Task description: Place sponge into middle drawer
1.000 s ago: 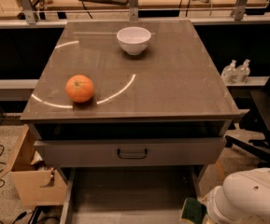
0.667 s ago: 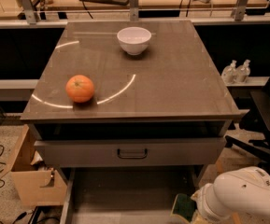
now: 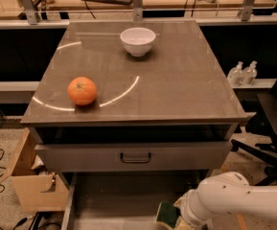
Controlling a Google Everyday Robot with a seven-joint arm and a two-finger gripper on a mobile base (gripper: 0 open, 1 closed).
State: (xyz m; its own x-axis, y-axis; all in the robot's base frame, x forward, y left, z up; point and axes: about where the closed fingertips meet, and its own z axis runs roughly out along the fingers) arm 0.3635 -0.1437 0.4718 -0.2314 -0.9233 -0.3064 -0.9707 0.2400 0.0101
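I should set the sponge, which hangs over the drawer now, on the open middle drawer's bottom (image 3: 153, 222), in front of the dark loop handle, with my gripper.
The sponge (image 3: 167, 214), dark green face with a yellow edge, hangs at the end of my white arm (image 3: 238, 198) at the bottom right. My gripper (image 3: 175, 217) is shut on it and is mostly hidden by the wrist. The sponge is over the right part of the open middle drawer (image 3: 119, 200), a wide shallow grey tray pulled out below the cabinet.
An orange (image 3: 82, 90) and a white bowl (image 3: 137, 40) sit on the cabinet top. A grey drawer front with a dark loop handle (image 3: 135, 157) sits above the open tray. A cardboard box (image 3: 30, 186) stands at left, a black chair (image 3: 272, 116) at right.
My arm has moved left with the sponge, from the drawer's right edge to further over the tray. The orange and the bowl have not moved.
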